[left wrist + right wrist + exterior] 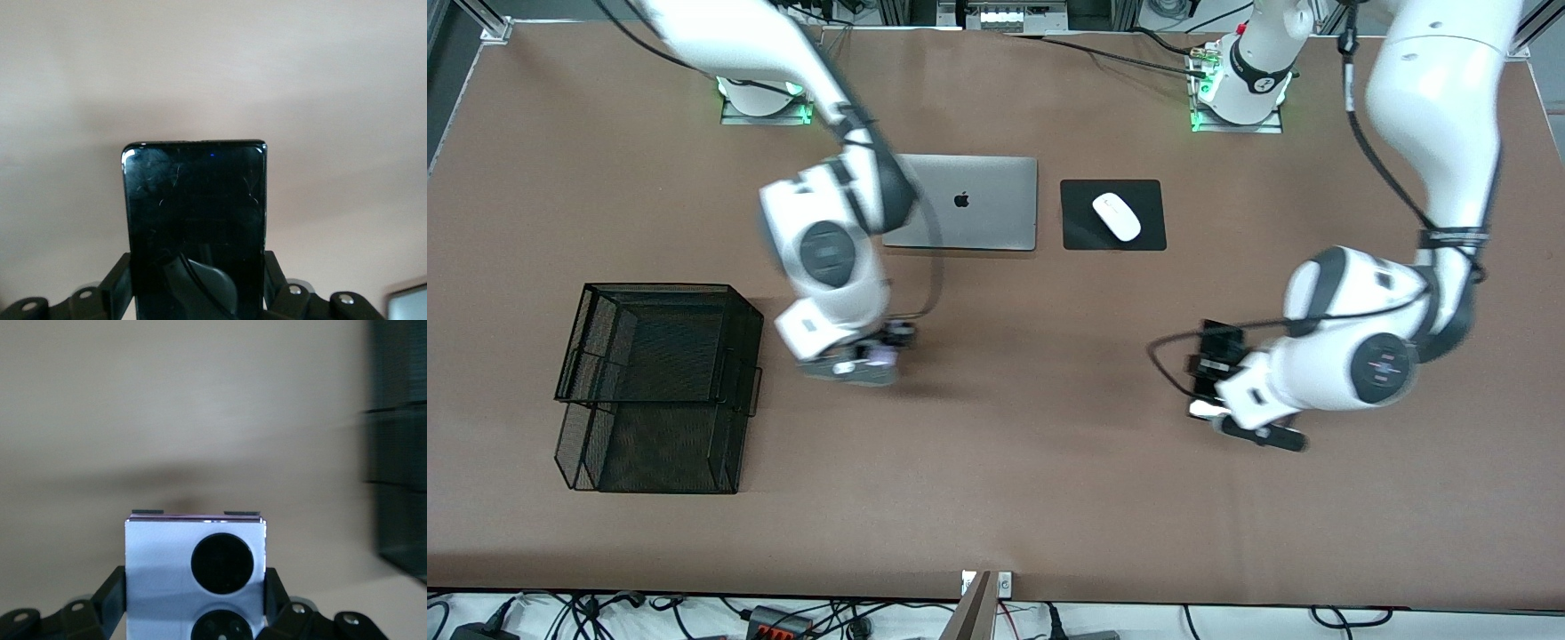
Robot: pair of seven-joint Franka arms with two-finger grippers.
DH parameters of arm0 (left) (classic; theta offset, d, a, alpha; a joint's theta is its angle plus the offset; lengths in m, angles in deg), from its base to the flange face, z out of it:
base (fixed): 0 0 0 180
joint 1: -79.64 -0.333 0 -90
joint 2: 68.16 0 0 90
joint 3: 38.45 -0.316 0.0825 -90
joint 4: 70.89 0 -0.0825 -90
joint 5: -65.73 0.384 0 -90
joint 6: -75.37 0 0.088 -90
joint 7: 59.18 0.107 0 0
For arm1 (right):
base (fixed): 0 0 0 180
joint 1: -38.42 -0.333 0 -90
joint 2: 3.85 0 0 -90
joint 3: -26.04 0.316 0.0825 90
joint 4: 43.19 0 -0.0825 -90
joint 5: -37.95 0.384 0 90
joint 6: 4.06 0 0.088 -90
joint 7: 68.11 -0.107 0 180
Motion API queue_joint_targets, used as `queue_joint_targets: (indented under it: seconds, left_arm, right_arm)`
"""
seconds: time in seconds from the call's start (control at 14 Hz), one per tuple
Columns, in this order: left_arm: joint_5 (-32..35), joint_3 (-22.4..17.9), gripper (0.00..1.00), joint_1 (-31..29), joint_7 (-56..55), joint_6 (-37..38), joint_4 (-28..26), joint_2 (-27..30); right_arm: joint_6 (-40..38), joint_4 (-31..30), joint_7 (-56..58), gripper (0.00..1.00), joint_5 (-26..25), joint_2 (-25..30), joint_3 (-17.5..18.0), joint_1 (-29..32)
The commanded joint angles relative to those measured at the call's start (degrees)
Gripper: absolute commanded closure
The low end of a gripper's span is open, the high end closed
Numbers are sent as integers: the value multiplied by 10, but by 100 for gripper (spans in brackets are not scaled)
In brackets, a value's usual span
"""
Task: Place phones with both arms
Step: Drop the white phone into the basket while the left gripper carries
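My left gripper has the long black slab phone over bare table now. It will let go of the phone on the bare table [962, 325] in front of the middle of the silver laptop.
My right gripper [869, 361] is shut on the squarish white-lilac phone [883, 357] and holds it raised over the table, beside the black mesh basket [596, 338]. In the right wrist view the phone [160, 567] shows its two black round lenses between the fingers [113, 595]. My left gripper [1256, 430] is shut on the long black slab phone [1279, 437] over bare table toward the left arm's end. In the left wrist view the slab [195, 200] stands between the fingers [119, 283]. The squarish black phone is out of view.
A closed silver laptop [971, 213] lies between the arms' bases. A white mouse [1117, 216] sits on a black pad [1080, 233] beside it. The mesh basket's wall shows at the edge of the right wrist view [400, 453].
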Motion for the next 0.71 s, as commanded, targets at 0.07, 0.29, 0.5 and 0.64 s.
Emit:
queue_joint_targets:
  seconds: [0.07, 0.29, 0.5, 0.64]
  left_arm:
    - [-13, 1, 75, 106, -145, -49, 0, -28]
    - [-39, 0, 76, 173, -241, -184, -6, -60]
    - [-39, 0, 76, 215, -328, -302, -6, -110]
    - [-40, 0, 75, 247, -353, -354, -7, -134]
  right_arm:
    - [1, -126, 44, 83, -4, 86, 8, 59]
    - [-23, -155, 122, 83, -4, 111, 7, 123]
    - [-37, -153, 195, 83, -4, 121, 7, 169]
    - [-38, -153, 237, 83, -4, 120, 7, 197]
